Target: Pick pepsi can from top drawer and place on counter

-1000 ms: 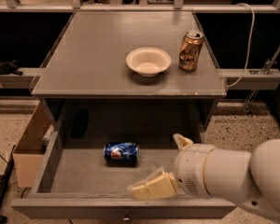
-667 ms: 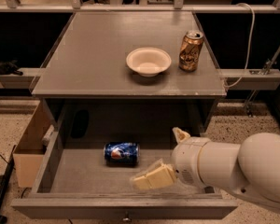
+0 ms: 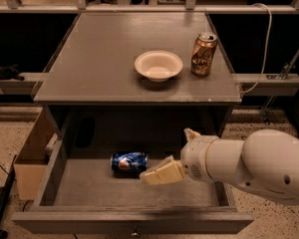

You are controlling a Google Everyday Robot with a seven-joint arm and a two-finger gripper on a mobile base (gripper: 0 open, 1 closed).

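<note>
I should grip the end of the pepsi can [image 3: 140,161] facing my white arm, inside the open top drawer.
The pepsi can [image 3: 129,163] lies on its side on the flat grey bottom of the open top drawer [image 3: 99,190], near the middle toward the back. My gripper [image 3: 165,155] hangs over the drawer just right of the can, open, with one cream finger [image 3: 162,174] close to the can's right end and the other finger [image 3: 191,134] up and to the right. It holds nothing. The grey counter [image 3: 104,59] is above the drawer.
A white bowl [image 3: 158,65] and a gold-brown can [image 3: 203,54] stand on the counter's right half. A tan box [image 3: 32,156] sits on the floor left of the drawer. My white arm [image 3: 259,166] fills the lower right. A cable [image 3: 261,49] hangs at the right.
My gripper and arm have moved farther back over the drawer toward the pepsi can. The can, bowl and gold-brown can have not moved.
</note>
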